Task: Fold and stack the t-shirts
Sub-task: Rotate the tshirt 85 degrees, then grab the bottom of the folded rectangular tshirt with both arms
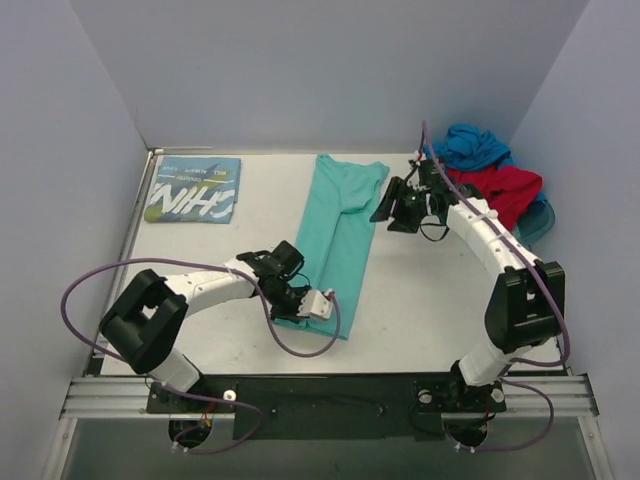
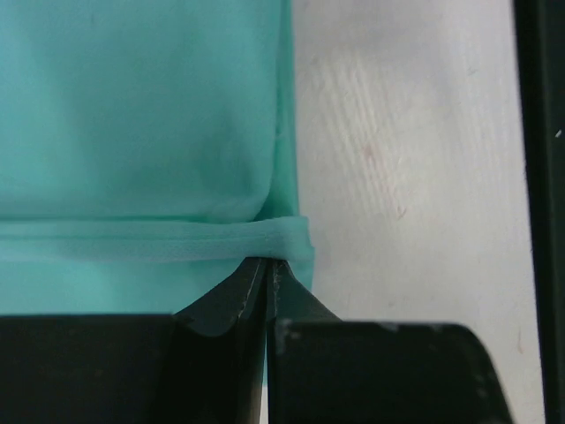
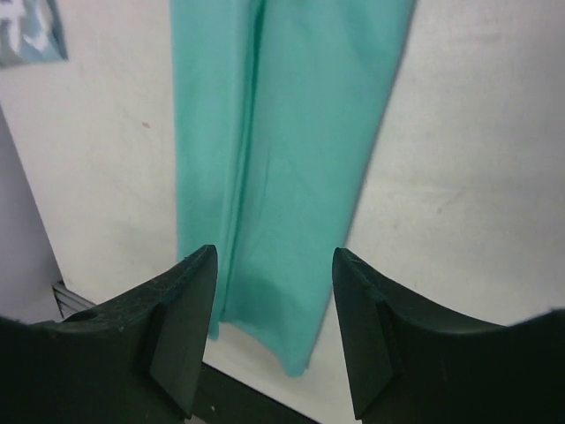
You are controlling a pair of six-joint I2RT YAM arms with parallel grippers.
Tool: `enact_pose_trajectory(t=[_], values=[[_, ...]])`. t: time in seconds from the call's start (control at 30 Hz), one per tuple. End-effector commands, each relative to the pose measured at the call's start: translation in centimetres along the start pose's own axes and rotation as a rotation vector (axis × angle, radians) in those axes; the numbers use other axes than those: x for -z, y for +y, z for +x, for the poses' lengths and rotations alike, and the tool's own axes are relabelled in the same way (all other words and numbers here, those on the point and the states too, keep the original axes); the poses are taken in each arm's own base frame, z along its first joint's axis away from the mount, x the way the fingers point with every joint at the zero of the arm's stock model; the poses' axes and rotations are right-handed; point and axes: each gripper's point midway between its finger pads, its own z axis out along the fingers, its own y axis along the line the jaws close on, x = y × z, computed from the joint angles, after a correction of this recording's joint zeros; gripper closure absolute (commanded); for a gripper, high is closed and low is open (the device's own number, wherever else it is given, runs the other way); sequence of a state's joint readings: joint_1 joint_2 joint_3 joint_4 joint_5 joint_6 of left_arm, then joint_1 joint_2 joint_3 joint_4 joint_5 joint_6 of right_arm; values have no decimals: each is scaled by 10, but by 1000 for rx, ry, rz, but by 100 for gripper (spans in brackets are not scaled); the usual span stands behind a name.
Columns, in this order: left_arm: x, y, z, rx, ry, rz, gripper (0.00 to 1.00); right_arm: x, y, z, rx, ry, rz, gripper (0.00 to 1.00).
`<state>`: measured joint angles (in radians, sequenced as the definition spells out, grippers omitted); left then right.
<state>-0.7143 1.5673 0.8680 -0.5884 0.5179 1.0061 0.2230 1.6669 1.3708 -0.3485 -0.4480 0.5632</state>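
Note:
The left gripper pinches the raised fold inside the t-shirt strip's near end, so it should open and take the stacked layers at the strip's outer corner (image 1: 279, 322) before folding upward.
The mint-green t-shirt (image 1: 340, 225) lies in the middle of the table, folded into a long narrow strip. My left gripper (image 1: 297, 303) is at its near end, and its jaws are shut on the hem (image 2: 265, 240) by the strip's left corner. My right gripper (image 1: 385, 210) is open and empty, hovering beside the strip's far right end; the mint shirt (image 3: 282, 132) shows below its fingers (image 3: 190, 318). The blue-teal t-shirt with white lettering (image 1: 195, 188) lies folded at the far left. The red t-shirt (image 1: 505, 190) and the bright blue t-shirt (image 1: 475, 145) are bunched together at the far right.
A translucent blue tray (image 1: 541, 222) holds the red and blue shirts in the far right corner. Grey walls close in the table (image 1: 430, 290) on three sides. A metal rail (image 1: 330, 395) runs along the near edge. Purple cables loop from both arms.

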Motion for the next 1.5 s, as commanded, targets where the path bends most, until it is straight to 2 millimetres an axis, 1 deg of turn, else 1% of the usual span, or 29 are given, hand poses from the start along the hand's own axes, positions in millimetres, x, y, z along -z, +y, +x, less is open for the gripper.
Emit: enact_pose_trajectory(t=[0.0, 0.03, 0.07, 0.1, 0.13, 0.17, 0.3, 0.37, 0.53, 0.6, 0.7, 0.73, 0.77, 0.8, 0.87, 0.93, 0.97, 1.03, 1.07, 1.1, 1.13, 1.17, 1.2, 1.23, 1.27, 1.3, 1.33, 1.4, 1.47], values=[[-4, 2, -56, -115, -59, 19, 91, 12, -32, 84, 58, 166, 109, 50], [-4, 1, -61, -110, -63, 23, 91, 10, -47, 109, 46, 226, 141, 50], [-8, 0, -61, -105, -68, 35, 91, 12, -48, 125, 45, 255, 143, 50], [-14, -5, -53, -87, -54, 51, 91, 11, -57, 146, 30, 300, 163, 50], [-17, -2, -51, -93, -49, 37, 91, 12, -57, 161, 22, 328, 166, 51], [-20, -4, -47, -99, -40, 43, 91, 12, -65, 179, 11, 366, 183, 51], [-32, -9, -41, -107, 4, 94, 91, 9, -64, 217, 2, 457, 156, 52], [-33, -8, -46, -113, 7, 106, 89, 6, -58, 230, -7, 516, 111, 52], [-32, -8, -65, -51, -17, 105, 81, -1, -53, 243, -26, 575, 71, 53], [-22, -6, -66, -31, -8, 89, 78, -3, -55, 253, -48, 618, 67, 55], [-3, -17, -52, -54, 46, 106, 69, 0, -63, 274, -59, 675, 98, 56], [1, -19, -48, -72, 52, 112, 62, 2, -69, 282, -70, 695, 114, 56], [10, -22, -49, -87, 45, 109, 56, 4, -69, 286, -71, 707, 112, 56], [12, -24, -48, -114, 45, 110, 47, 6, -73, 292, -75, 718, 117, 56], [23, -23, -53, -159, 34, 82, 35, 8, -73, 297, -69, 720, 101, 56], [32, -21, -54, -169, 44, 62, 34, 8, -72, 304, -76, 728, 94, 56], [37, -23, -50, -177, 56, 68, 34, 7, -71, 306, -89, 738, 85, 56], [50, -20, -33, -164, 56, 55, 34, 5, -72, 312, -102, 749, 86, 57], [51, -25, -22, -175, 71, 54, 34, 5, -73, 314, -101, 752, 89, 58], [54, -21, -14, -207, 81, 29, 34, 5, -74, 315, -103, 751, 95, 60], [50, -22, -2, -242, 105, -2, 33, 3, -76, 314, -98, 739, 102, 65], [40, -29, 10, -276, 121, 6, 33, 2, -78, 313, -100, 733, 111, 69], [38, -18, 3, -332, 100, -54, 32, 1, -80, 311, -99, 719, 124, 75], [30, -24, 6, -367, 103, -42, 31, 0, -81, 310, -107, 716, 131, 78], [25, -15, -2, -408, 92, -86, 30, -1, -81, 307, -117, 710, 134, 81], [19, -19, -4, -424, 96, -81, 30, -1, -81, 306, -117, 707, 136, 83], [15, -10, -12, -444, 89, -121, 30, -1, -80, 305, -116, 705, 138, 85], [9, -6, -17, -459, 72, -146, 30, -1, -81, 304, -108, 699, 144, 86], [5, -4, -14, -474, 72, -164, 30, 3, -82, 302, -97, 696, 158, 85]])
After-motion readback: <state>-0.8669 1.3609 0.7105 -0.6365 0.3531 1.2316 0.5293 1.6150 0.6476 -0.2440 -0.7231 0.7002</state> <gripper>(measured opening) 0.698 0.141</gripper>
